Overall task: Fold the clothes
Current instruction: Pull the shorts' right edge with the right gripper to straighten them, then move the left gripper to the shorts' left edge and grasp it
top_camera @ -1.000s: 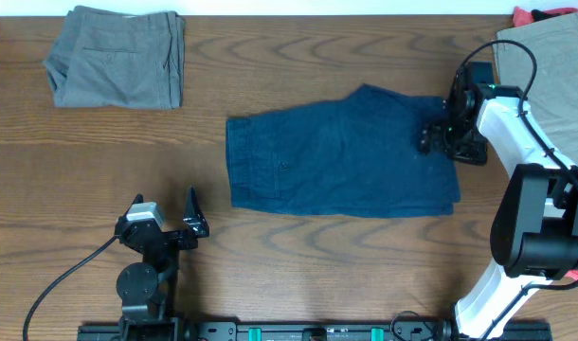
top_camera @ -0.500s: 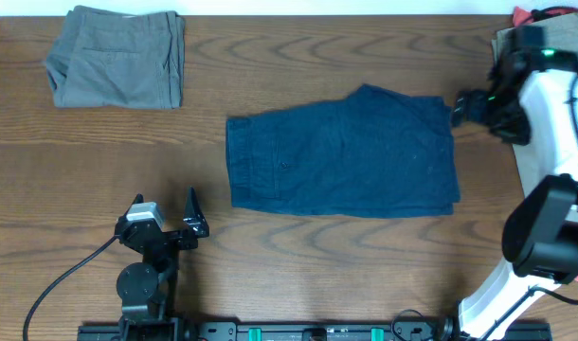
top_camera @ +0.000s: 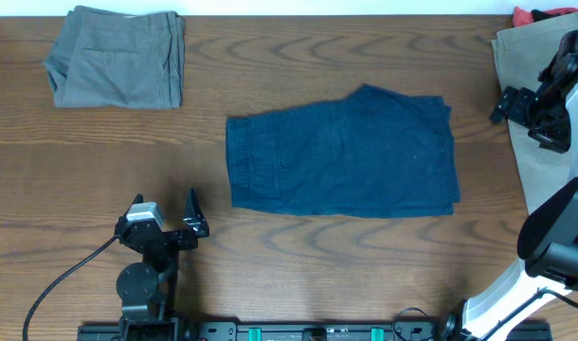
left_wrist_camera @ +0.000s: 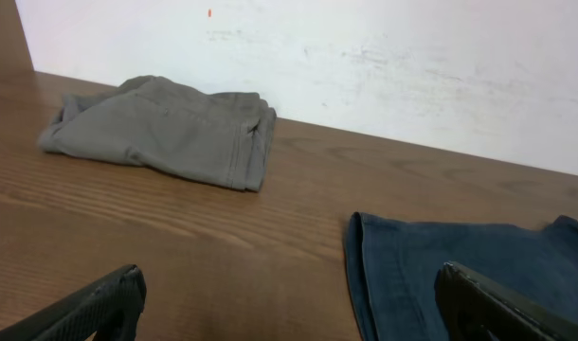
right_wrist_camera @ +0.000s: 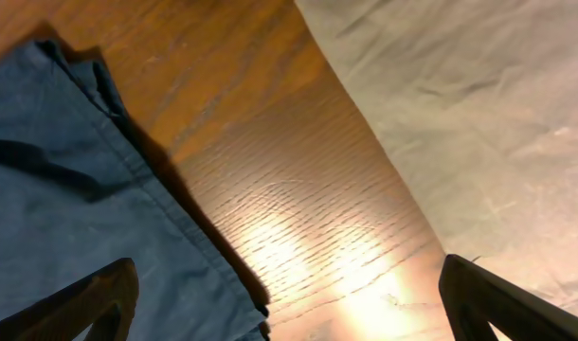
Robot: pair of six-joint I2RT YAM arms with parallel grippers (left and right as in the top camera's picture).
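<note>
Next, my left gripper should go to the dark navy-blue shorts and close on the middle of their short edge (top_camera: 231, 157) (left_wrist_camera: 352, 258) nearest the olive-grey shorts.
The dark navy-blue shorts (top_camera: 341, 153) lie folded flat in the middle of the table; they also show in the left wrist view (left_wrist_camera: 460, 275) and the right wrist view (right_wrist_camera: 71, 208). The olive-grey shorts (top_camera: 117, 55) lie folded at the far left, also in the left wrist view (left_wrist_camera: 166, 131). The tan-khaki shorts (top_camera: 540, 57) lie at the far right, also in the right wrist view (right_wrist_camera: 478, 123). My right gripper (top_camera: 513, 102) is open and empty, raised over bare wood between the navy and tan pairs. My left gripper (top_camera: 189, 216) is open and empty near the front edge, left of the navy pair.
A red cloth (top_camera: 535, 13) shows at the far right corner behind the tan pair. A white wall (left_wrist_camera: 365, 57) stands behind the table's far edge. A black cable (top_camera: 66, 284) runs from the left arm's wrist out to the front left corner.
My right gripper has let go of the navy shorts' right edge and moved right and up, away from them, to the gap before the tan pair. The left arm has not moved.
</note>
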